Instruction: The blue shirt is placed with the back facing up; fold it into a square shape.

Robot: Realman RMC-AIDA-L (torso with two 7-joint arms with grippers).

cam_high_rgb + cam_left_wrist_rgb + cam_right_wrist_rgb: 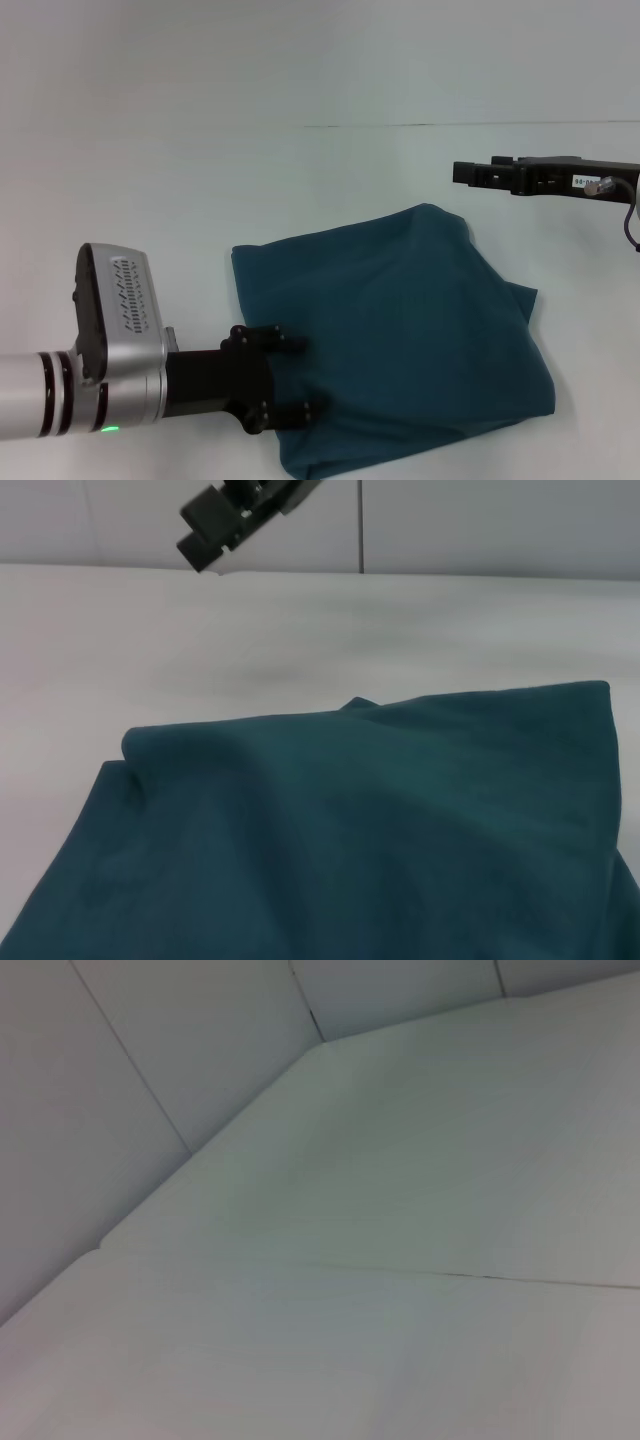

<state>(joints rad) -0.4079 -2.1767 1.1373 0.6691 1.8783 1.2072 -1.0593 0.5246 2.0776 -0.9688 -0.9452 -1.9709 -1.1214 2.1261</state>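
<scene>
The robot's right gripper will next go to the middle of the blue shirt [390,362], slightly toward the shirt's near edge, and close there.
The blue shirt [400,330] lies folded into a rough square on the white table [200,190], plain side up, with a loose corner sticking out at its right edge. My left gripper [302,376] is at the shirt's near-left edge, its two black fingers spread open over the fabric. In the left wrist view the shirt [380,830] fills the foreground with soft creases. My right gripper [470,173] hovers away from the shirt at the far right, seen side-on, and also shows far off in the left wrist view [215,530]. The right wrist view shows only table and wall panels.
White table surface [400,1210] surrounds the shirt on all sides. A thin seam [450,124] runs across the table's far part. Pale wall panels [150,1080] stand beyond the table's edge.
</scene>
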